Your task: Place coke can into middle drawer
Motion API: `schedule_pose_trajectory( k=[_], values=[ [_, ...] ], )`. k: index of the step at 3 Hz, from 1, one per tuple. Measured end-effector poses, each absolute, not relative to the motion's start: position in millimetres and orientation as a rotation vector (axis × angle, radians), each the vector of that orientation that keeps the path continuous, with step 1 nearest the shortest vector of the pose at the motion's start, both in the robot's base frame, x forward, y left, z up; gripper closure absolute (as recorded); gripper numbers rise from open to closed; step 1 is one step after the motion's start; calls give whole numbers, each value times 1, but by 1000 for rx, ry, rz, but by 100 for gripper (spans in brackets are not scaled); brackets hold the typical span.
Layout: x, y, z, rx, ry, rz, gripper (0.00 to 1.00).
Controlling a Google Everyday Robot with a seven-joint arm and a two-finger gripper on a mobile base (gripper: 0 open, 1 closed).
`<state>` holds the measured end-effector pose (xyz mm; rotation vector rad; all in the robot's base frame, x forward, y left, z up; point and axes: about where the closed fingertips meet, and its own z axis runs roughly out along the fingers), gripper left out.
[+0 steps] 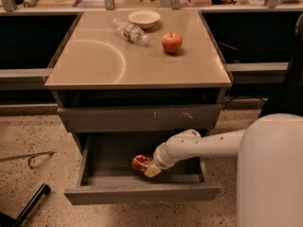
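My gripper is to let go of the coke can on the middle drawer's bottom point(143, 171), just behind the middle of the drawer's front side.
The coke can point(140, 162), small, red and shiny, is inside the open middle drawer point(142, 193), low over its floor near the middle. My gripper point(149, 169) reaches in from the right on a white arm and is shut on the can's right side. The can lies tilted on its side in the grip. The drawer is pulled well out below the grey drawer front with white scratch marks point(142, 118).
On the cabinet top point(94, 65) are a red apple point(172, 42), a clear plastic bottle point(129, 31) lying down and a white bowl point(144, 18). My white body point(270, 174) fills the lower right. A black bar point(28, 205) lies on the floor at the left.
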<state>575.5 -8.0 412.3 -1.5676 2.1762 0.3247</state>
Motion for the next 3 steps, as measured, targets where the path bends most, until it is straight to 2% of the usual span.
schedule_pose_trajectory(
  k=[3],
  values=[
    [575, 6, 378, -1635, 2178, 430, 100]
  ],
)
